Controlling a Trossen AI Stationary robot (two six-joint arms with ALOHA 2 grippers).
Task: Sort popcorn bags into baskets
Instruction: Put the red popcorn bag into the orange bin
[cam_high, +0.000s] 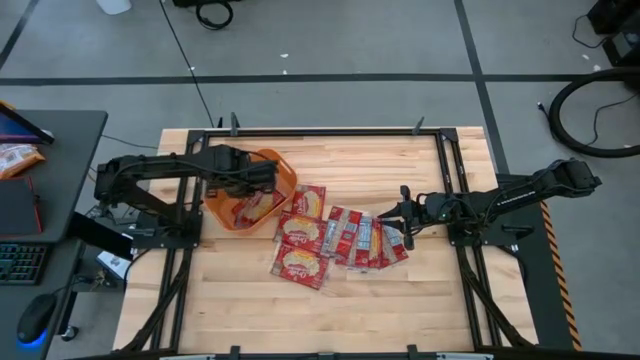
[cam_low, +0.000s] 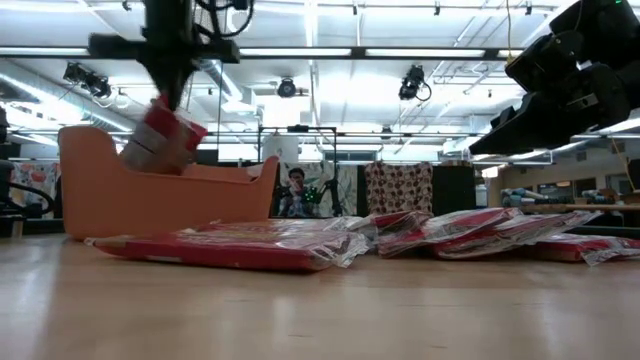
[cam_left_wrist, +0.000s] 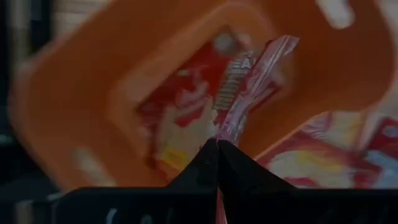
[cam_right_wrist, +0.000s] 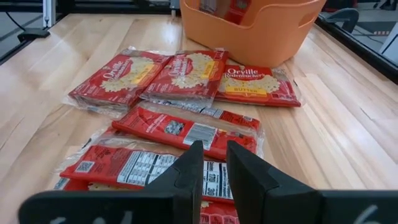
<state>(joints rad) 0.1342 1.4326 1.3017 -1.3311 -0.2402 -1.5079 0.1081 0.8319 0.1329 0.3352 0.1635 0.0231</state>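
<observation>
Next, my left gripper lets go of the red popcorn bag on top of the other bag in the orange basket (cam_high: 260, 202) (cam_left_wrist: 202, 112).
My left gripper (cam_high: 268, 180) (cam_low: 170, 92) hangs over the orange basket (cam_high: 222, 207) (cam_low: 160, 195) (cam_left_wrist: 81, 93), shut on a red popcorn bag (cam_low: 165, 140) (cam_left_wrist: 252, 78). Another bag (cam_left_wrist: 180, 124) lies flat on the basket floor. Several more bags (cam_high: 330, 237) (cam_right_wrist: 186, 74) lie overlapping on the table to the basket's right. My right gripper (cam_high: 392, 225) (cam_low: 490, 140) (cam_right_wrist: 214, 168) hovers a little above the right end of that pile, open by a narrow gap and touching nothing. My left gripper pinches the popcorn bag by its top edge (cam_left_wrist: 221, 132) between the two fingers, coming from above and pointing down. The bag hangs below the fingers, tilted, lifted clear, with its lower part inside the basket's walls.
Black metal rails (cam_high: 455, 170) frame the wooden table. A dark desk on the left holds a keyboard (cam_high: 20, 262), a mouse (cam_high: 35, 318) and an orange-and-white snack packet (cam_high: 15, 158). A person (cam_low: 295, 190) sits far behind the table. Bare wood lies along the near edge (cam_high: 330, 315).
</observation>
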